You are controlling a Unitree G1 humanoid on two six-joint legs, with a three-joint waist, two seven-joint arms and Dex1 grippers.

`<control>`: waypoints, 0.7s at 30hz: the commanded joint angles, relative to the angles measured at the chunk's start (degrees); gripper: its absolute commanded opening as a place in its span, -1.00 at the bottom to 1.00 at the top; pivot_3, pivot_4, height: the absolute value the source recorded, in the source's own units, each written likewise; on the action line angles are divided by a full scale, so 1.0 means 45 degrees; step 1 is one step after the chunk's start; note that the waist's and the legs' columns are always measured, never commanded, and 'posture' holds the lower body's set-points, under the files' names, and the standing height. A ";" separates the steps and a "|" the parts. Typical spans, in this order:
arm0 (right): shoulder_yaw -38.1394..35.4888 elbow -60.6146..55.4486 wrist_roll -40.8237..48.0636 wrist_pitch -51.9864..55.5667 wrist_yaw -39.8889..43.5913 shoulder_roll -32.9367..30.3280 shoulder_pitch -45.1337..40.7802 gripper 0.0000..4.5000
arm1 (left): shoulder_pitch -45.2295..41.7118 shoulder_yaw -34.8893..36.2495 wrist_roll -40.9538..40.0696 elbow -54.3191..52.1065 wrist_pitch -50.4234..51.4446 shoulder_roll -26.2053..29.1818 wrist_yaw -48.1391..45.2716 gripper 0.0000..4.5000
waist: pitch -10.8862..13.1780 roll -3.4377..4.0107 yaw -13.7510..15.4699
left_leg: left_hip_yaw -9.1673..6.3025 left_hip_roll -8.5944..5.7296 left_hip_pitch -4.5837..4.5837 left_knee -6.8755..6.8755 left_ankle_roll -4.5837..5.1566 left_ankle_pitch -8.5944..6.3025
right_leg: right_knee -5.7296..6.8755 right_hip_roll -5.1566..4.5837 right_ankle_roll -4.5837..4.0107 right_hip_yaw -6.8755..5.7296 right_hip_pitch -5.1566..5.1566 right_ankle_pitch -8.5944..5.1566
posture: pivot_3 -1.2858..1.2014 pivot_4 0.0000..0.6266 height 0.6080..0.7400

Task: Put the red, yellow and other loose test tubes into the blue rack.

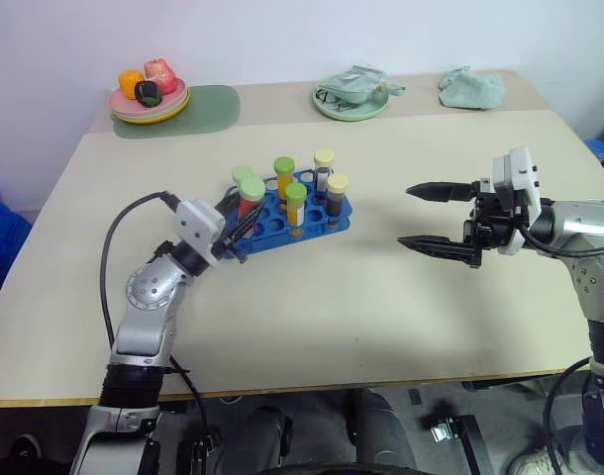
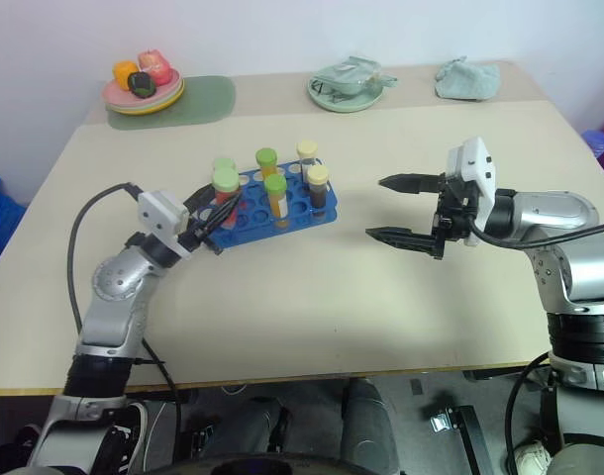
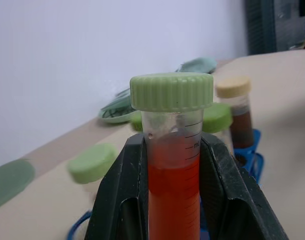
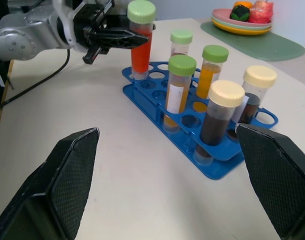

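Note:
I need to set the red test tube down with my left gripper in the blue rack's front row [image 1: 254,233], close to the front yellow tube.
The blue rack [image 1: 282,220] lies at the middle of the table with several capped tubes standing in it. Some are yellow-orange with green caps [image 4: 215,53], others dark brown with pale-yellow caps [image 4: 225,93]. My left gripper [image 1: 245,220] is shut on the red test tube [image 3: 173,170], green-capped and upright at the rack's left end. Its lower end meets an end hole [image 4: 138,76]; how deep it sits I cannot tell. My right gripper [image 1: 405,215] hangs open and empty to the right of the rack, pointing at it.
Stacked plates with toy food [image 1: 149,94] rest on a green mat [image 1: 208,107] at the back left. A green plate holding a crumpled packet [image 1: 352,94] and a cloth [image 1: 470,87] lie along the back edge.

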 commanded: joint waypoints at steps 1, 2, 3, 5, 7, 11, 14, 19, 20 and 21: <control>-0.0412 -0.0656 0.0288 -0.0009 -0.0077 -0.0191 0.0052 1.00 | -0.0406 0.0018 0.0188 0.0252 -0.0660 -0.0170 0.0309 -0.67 | 0.0000 0.0000 -0.0002 | 0.0001 0.0000 0.0000 0.0000 0.0000 0.0000 | -0.0001 0.0000 0.0000 0.0000 0.0000 0.0000 | 0.03 -0.52 1.00; -0.0410 -0.0683 0.0278 -0.0004 -0.0096 -0.0182 0.0069 1.00 | -0.0450 0.0007 0.0224 0.0405 -0.0761 -0.0231 0.0359 -0.67 | 0.0000 0.0000 -0.0005 | 0.0001 0.0000 0.0000 0.0000 0.0000 0.0000 | 0.0000 0.0000 0.0000 0.0000 0.0000 0.0000 | 0.03 -0.52 1.00; -0.0412 -0.0705 0.0277 0.0010 -0.0126 -0.0161 0.0078 1.00 | -0.0514 -0.0047 0.0303 0.0612 -0.0870 -0.0323 0.0435 -0.67 | -0.0001 0.0001 -0.0005 | 0.0000 0.0001 0.0001 0.0000 0.0000 0.0000 | 0.0000 0.0000 0.0000 0.0000 -0.0001 0.0000 | 0.03 -0.52 1.00; -0.0404 -0.0736 0.0275 0.0036 -0.0168 -0.0134 0.0084 1.00 | -0.0612 -0.0125 0.0412 0.0879 -0.0975 -0.0464 0.0558 -0.67 | -0.0001 0.0001 0.0002 | 0.0002 0.0000 0.0001 0.0000 0.0000 0.0000 | -0.0001 0.0000 0.0000 0.0000 0.0000 0.0000 | 0.03 -0.52 1.00; -0.0388 -0.0748 0.0265 0.0043 -0.0197 -0.0119 0.0078 1.00 | -0.0682 -0.0216 0.0475 0.1002 -0.1005 -0.0591 0.0634 -0.67 | -0.0001 0.0001 0.0004 | 0.0002 0.0000 0.0001 0.0000 0.0000 0.0000 | -0.0002 0.0000 0.0001 0.0000 0.0001 0.0000 | 0.03 -0.52 1.00; -0.0374 -0.0665 0.0233 0.0026 -0.0259 -0.0114 -0.0084 1.00 | -0.0680 -0.0238 0.0253 0.1129 -0.0822 -0.0761 0.0592 -0.67 | -0.0001 0.0000 0.0005 | 0.0002 0.0000 0.0001 0.0000 0.0000 0.0000 | -0.0002 0.0000 0.0001 0.0000 0.0001 0.0000 | 0.03 -0.52 1.00; -0.0355 -0.0647 0.0214 0.0003 -0.0284 -0.0122 -0.0123 1.00 | -0.0520 -0.0232 -0.0048 0.1006 -0.0405 -0.0865 0.0559 -0.67 | -0.0001 0.0001 0.0024 | 0.0001 0.0000 0.0001 0.0000 0.0000 0.0000 | -0.0003 0.0000 0.0000 0.0000 0.0001 0.0000 | 0.03 -0.52 1.00; -0.0322 -0.0600 0.0155 -0.0055 -0.0281 -0.0129 -0.0158 1.00 | -0.0193 -0.0078 -0.0561 0.0667 0.0451 -0.0891 0.0611 -0.67 | -0.0006 0.0001 0.0024 | -0.0001 0.0000 0.0003 0.0001 0.0001 0.0000 | -0.0003 0.0000 0.0000 0.0000 0.0005 0.0000 | 0.03 -0.52 1.00; -0.0316 -0.0592 0.0151 -0.0061 -0.0279 -0.0125 -0.0170 1.00 | -0.0202 0.0045 -0.0649 0.0683 0.0718 -0.0938 0.0795 -0.67 | -0.0006 0.0001 0.0014 | -0.0001 0.0000 0.0005 0.0000 0.0001 0.0000 | -0.0004 0.0000 0.0000 0.0000 0.0005 0.0000 | 0.03 -0.52 1.00; -0.0306 -0.0582 0.0140 -0.0077 -0.0273 -0.0122 -0.0185 1.00 | -0.0208 0.0116 -0.0700 0.0682 0.0872 -0.0945 0.0867 -0.67 | -0.0006 0.0001 0.0005 | 0.0000 0.0000 0.0005 0.0000 0.0001 0.0000 | -0.0004 0.0000 0.0000 0.0000 0.0005 0.0000 | 0.03 -0.52 1.00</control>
